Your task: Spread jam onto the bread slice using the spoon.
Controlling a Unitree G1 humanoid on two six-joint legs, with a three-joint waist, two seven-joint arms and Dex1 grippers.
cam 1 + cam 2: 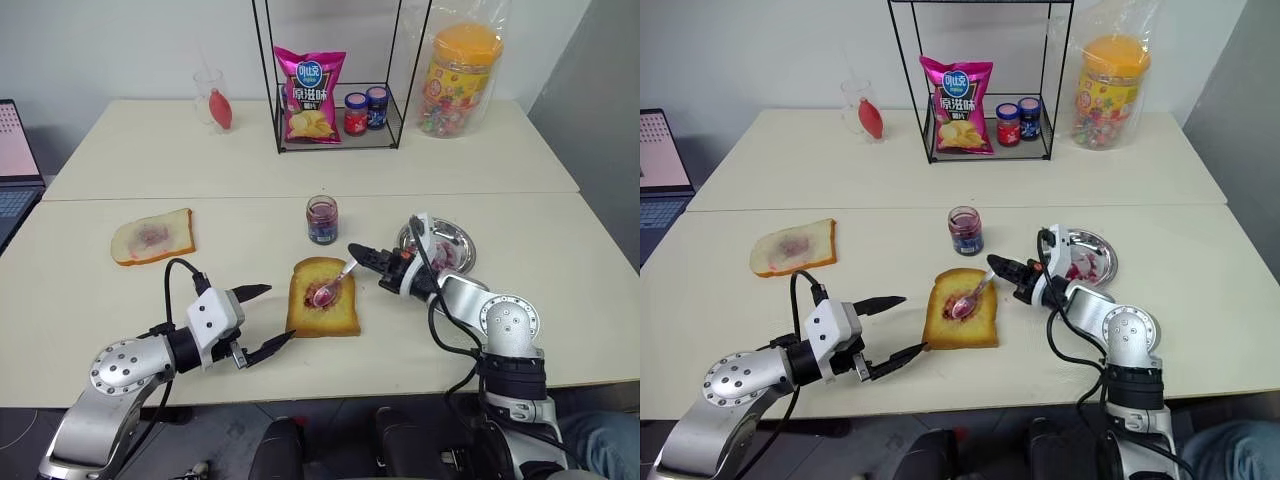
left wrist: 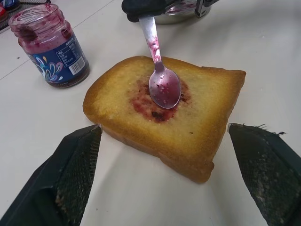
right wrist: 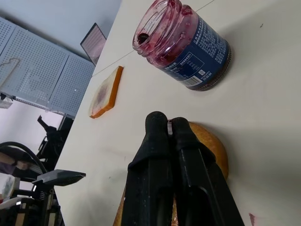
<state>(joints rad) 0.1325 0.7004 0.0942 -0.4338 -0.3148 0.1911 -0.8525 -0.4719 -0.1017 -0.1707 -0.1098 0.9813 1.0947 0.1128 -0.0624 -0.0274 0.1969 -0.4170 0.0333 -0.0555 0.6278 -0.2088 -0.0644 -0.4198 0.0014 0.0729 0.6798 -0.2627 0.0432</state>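
Next, my right gripper sets the silvery spoon down in the round steel dish point(image 1: 460, 256), with the spoon's handle leaning over the dish's rim.
The golden-brown bread slice point(image 1: 323, 312) lies on the table in front of me, with a purple-red smear of jam point(image 2: 143, 104) at its middle. The silvery spoon point(image 2: 163, 85) rests bowl-down on that smear, its handle running up into my right gripper point(image 1: 358, 253), which is shut on it. Just behind the slice stands the open jam jar point(image 1: 322, 220), its glass smeared inside. My left gripper point(image 1: 280, 312) hovers at the slice's left edge, open wide with nothing between its fingers point(image 2: 70, 179).
A round steel dish point(image 1: 458, 240) sits behind my right wrist. A pale bread slice point(image 1: 153, 238) lies at the left. A wire rack point(image 1: 340, 140) holds a chip bag and two capped jars; beside it stands a candy jar point(image 1: 460, 80).
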